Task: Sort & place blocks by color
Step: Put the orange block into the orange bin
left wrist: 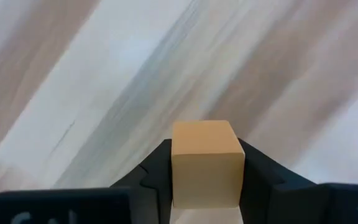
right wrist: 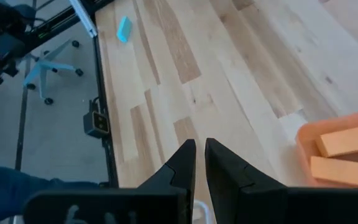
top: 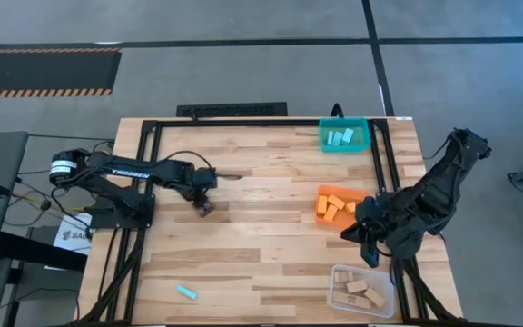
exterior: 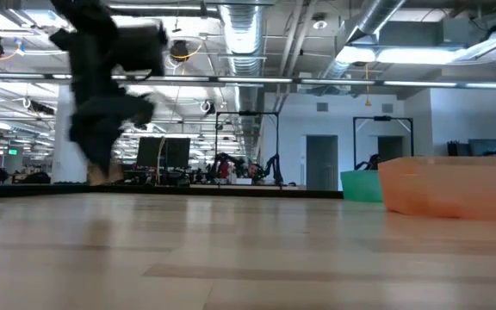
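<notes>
Next, my left gripper lets go of the block in the orange bin (top: 357,218), next to the orange block that is closest to my right gripper.
My left gripper (top: 205,208) hangs over the left middle of the table, shut on an orange block (left wrist: 205,163); the low view shows it as a blurred dark shape (exterior: 102,172). My right gripper (right wrist: 200,148) waits at the table's right side, between the orange bin and the clear bin, slightly open and empty. One cyan block (top: 186,292) lies flat near the table's near edge and also shows in the right wrist view (right wrist: 123,28). Cyan blocks lie in the teal bin (top: 345,136), orange blocks in the orange bin (top: 339,204), and tan blocks in the clear bin (top: 361,289). My left gripper pinches the orange block between its two fingers, one on each of two opposite side faces (left wrist: 178,180). The fingers come from above, pointing down. The block's end (left wrist: 204,134) sticks out past the fingertips. In the low view the block (exterior: 98,176) hangs clear of the table.
All three bins stand along the table's right side: teal at the far edge, orange in the middle, clear at the near edge. A black frame rail (top: 143,182) runs along the left and far edges. Bare wood lies between the arms. A chair (right wrist: 48,68) stands beyond the table.
</notes>
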